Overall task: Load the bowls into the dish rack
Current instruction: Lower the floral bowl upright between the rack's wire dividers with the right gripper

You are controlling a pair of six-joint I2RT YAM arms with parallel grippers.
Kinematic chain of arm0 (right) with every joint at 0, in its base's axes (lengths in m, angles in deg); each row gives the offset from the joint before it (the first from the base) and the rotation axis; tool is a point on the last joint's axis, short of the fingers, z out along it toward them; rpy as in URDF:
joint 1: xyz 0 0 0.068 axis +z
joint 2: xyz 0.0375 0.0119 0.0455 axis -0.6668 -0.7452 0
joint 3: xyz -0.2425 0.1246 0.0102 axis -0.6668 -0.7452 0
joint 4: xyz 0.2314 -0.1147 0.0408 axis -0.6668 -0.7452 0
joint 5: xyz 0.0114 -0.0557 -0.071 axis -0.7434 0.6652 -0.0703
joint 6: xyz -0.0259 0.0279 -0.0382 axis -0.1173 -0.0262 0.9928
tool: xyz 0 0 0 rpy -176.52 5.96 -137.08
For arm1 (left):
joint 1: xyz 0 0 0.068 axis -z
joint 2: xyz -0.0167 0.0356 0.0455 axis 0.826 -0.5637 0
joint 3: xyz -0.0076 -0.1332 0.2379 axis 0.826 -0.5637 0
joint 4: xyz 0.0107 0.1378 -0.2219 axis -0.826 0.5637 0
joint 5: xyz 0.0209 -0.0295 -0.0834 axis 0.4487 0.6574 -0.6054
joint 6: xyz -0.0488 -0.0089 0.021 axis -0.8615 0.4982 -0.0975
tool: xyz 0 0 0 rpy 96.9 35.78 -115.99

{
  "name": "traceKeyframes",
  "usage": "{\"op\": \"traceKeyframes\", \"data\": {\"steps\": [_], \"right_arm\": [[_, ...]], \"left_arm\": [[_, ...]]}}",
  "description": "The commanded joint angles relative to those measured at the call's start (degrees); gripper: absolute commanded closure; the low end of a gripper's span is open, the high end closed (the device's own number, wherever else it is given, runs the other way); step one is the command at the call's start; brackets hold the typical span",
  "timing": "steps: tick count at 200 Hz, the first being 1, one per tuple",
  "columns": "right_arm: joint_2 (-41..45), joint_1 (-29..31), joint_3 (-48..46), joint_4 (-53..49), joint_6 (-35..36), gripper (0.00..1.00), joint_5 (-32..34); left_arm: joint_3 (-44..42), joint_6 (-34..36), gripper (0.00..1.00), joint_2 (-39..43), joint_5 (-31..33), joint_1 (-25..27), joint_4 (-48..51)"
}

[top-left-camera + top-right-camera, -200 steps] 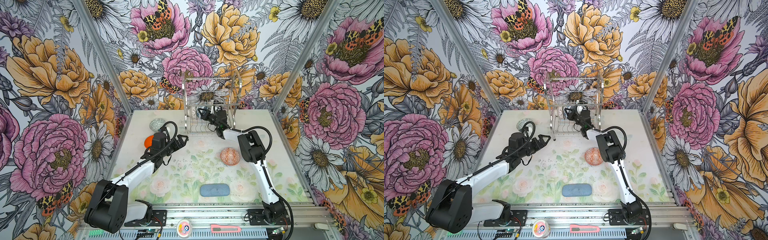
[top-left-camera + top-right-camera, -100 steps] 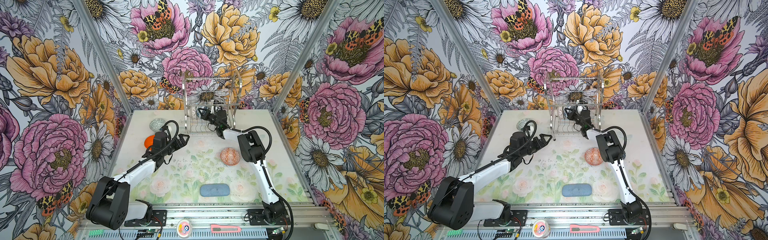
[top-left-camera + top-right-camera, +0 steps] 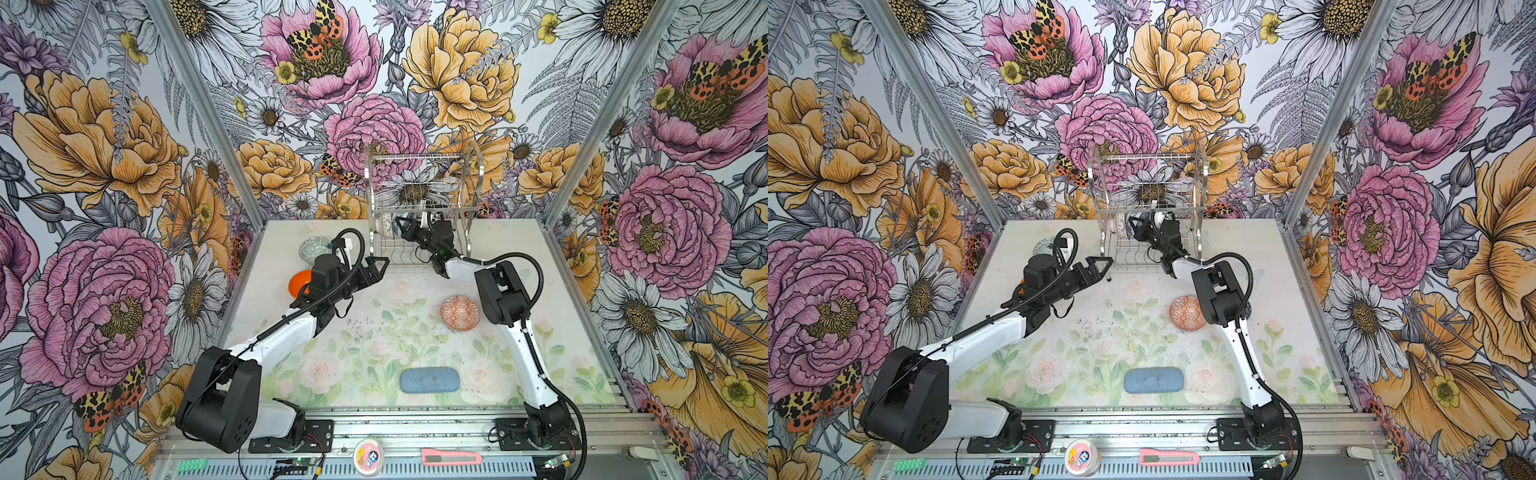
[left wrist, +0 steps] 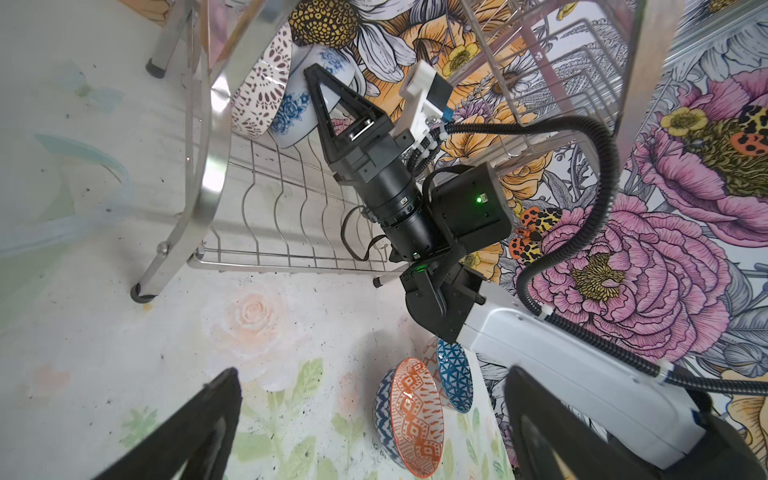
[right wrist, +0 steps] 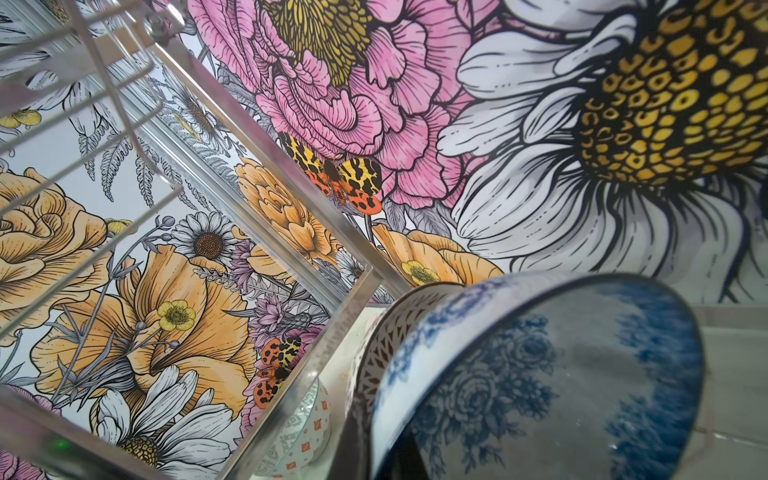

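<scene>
Next, I put the blue floral bowl down in the lower level (image 3: 402,227) next to the black-and-white lattice bowl with my right gripper.
The silver dish rack (image 3: 473,195) (image 3: 1200,187) stands at the back. My right gripper (image 3: 401,224) (image 4: 311,72) reaches into its lower tier, shut on the rim of the blue floral bowl (image 4: 291,112) (image 5: 540,374), which leans against the black-and-white lattice bowl (image 4: 257,95) (image 5: 374,353). My left gripper (image 3: 376,264) (image 4: 374,372) hovers open and empty by the rack's front left leg. On the table lie the grey-green bowl (image 3: 314,248), the plain orange bowl (image 3: 300,282), the orange-white geometric bowl (image 3: 459,312) (image 4: 415,415) and, to its right, the dark-blue triangle bowl (image 4: 455,382).
A flat blue-grey pad (image 3: 429,380) lies near the table's front edge. A pink tub (image 3: 368,455) and a pink box cutter (image 3: 451,458) rest on the front rail. Flowered walls close in the table on three sides.
My left gripper has edged forward and right, nearer the rack's front leg. The right gripper and its bowl have stayed put.
</scene>
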Motion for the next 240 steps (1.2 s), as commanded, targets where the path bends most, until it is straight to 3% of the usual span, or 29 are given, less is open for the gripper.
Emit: {"op": "traceKeyframes", "data": {"steps": [1, 240], "right_arm": [[-0.95, -0.6, -0.15, -2.05, 1.43, 1.0, -0.51], [-4.48, -2.6, 4.33, -5.09, 2.59, 0.86, -2.6]], "left_arm": [[1.24, 1.05, 0.01, -0.77, -1.47, 0.21, -2.03], [1.12, -0.26, 0.01, -3.87, -3.0, -0.74, -3.86]]}}
